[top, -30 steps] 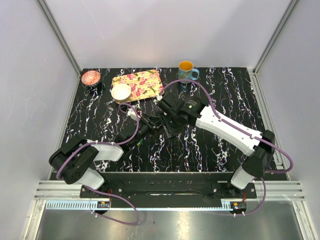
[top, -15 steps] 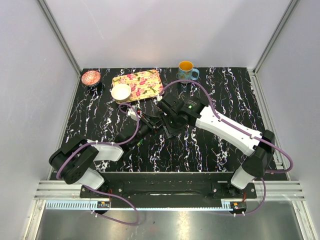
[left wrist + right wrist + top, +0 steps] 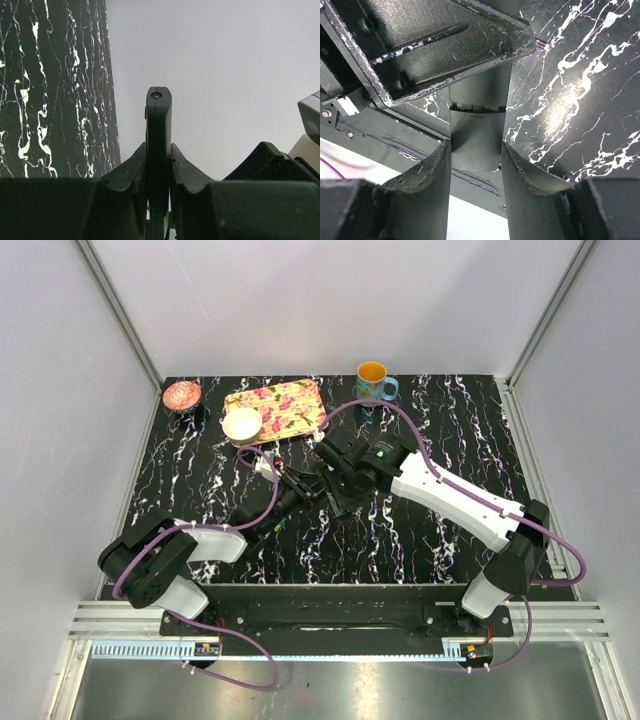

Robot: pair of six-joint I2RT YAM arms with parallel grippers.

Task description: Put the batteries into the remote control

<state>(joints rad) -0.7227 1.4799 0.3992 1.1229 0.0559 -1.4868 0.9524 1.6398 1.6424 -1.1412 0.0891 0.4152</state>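
My right gripper is holding the battery cover by its side edges and the cover's seam is barely open, so next I will let go, turn my gripper and press one fingertip against the cover (image 3: pixel 477 142) near its seam.
The remote control (image 3: pixel 158 115) is a slim black bar, seen edge-on in the left wrist view. My left gripper (image 3: pixel 158 150) is shut on it. In the right wrist view my right gripper (image 3: pixel 476 150) is closed on the remote's end (image 3: pixel 477 130), where a seam crosses it; the left gripper (image 3: pixel 435 40) sits just above. In the top view both grippers, left (image 3: pixel 300 486) and right (image 3: pixel 335 490), meet above mid-table. A small battery (image 3: pixel 281 525) lies on the table near the left arm. A reddish battery tip (image 3: pixel 540 44) peeks out beside the left gripper.
A floral tray (image 3: pixel 290 400) and a white bowl (image 3: pixel 242 424) sit at the back left. A pink bowl (image 3: pixel 182 395) is in the far left corner. A blue mug (image 3: pixel 373 381) stands at the back centre. The table is black marble.
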